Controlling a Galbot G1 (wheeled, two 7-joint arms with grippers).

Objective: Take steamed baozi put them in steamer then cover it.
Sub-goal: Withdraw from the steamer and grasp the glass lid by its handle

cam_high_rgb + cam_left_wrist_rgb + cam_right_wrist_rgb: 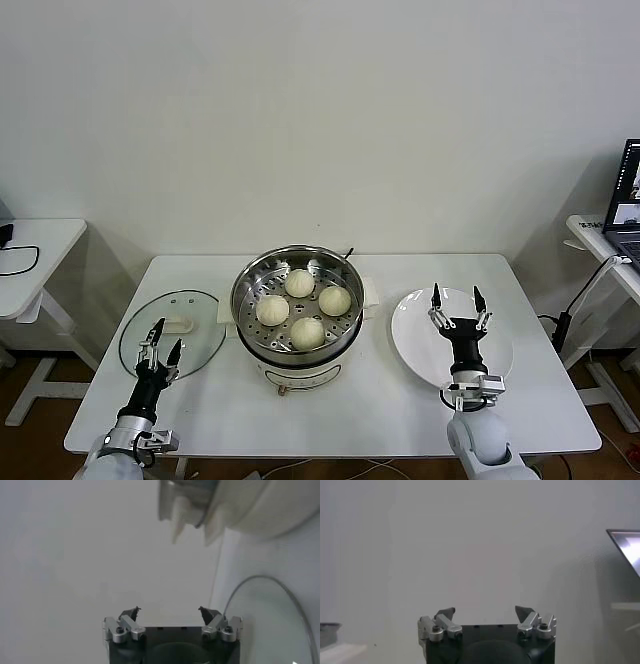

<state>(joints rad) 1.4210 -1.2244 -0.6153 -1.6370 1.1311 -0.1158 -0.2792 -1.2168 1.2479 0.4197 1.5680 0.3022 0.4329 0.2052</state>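
My left gripper will grab the white handle [177, 325] on the clear glass lid next, because the steamer with the baozi needs to be covered.
Several cream-white steamed baozi [300, 283] lie on the perforated tray inside the shiny steel steamer [297, 300] at the table's middle. The steamer's side [240, 502] also shows in the left wrist view. A clear glass lid [172, 330] with a white handle lies flat to the steamer's left; its rim [295, 610] shows beside my left gripper [170, 611]. That left gripper [159, 338] hovers open over the lid's near edge, holding nothing. My right gripper [456, 297] stands open and upright above the empty white plate [452, 335]; in its own wrist view the right gripper [485, 611] holds nothing.
A white side table [30, 250] with a black cable stands at the far left. At the far right a laptop [628, 195] sits on another desk. The white table [330, 400] has bare surface along its front edge.
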